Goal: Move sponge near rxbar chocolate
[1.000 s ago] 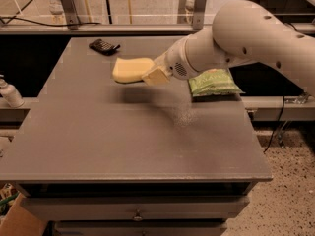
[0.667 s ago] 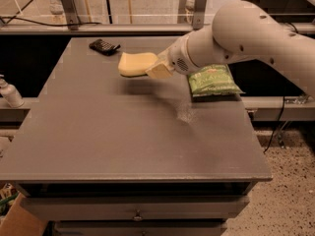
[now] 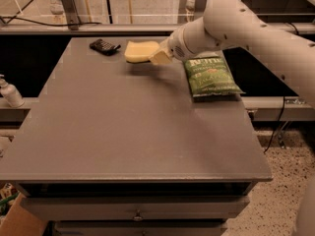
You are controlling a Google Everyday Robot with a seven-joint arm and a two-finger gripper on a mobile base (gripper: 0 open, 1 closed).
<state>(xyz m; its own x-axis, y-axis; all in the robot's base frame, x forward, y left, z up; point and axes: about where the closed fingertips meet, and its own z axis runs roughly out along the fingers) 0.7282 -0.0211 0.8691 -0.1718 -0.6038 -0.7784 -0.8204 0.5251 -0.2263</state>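
The robot's gripper will release the sponge on the grey table [image 3: 130,47] next to the rxbar chocolate, toward the green chip bag.
The pale yellow sponge [image 3: 138,51] is held in my gripper [image 3: 155,54], just above the far part of the grey table [image 3: 133,127]. My white arm reaches in from the upper right. The gripper is shut on the sponge's right end. The rxbar chocolate [image 3: 104,46], a small flat black bar, lies near the table's far left edge, a short way left of the sponge. The sponge casts a shadow on the table below it.
A green chip bag [image 3: 210,75] lies at the table's right side, below my arm. A white bottle [image 3: 10,93] stands off the table at the left. A railing runs behind the table. Drawers sit under the table's front edge.
My gripper has carried the sponge farther back and slightly right, closer to the black bar. The chip bag and bar have not moved.
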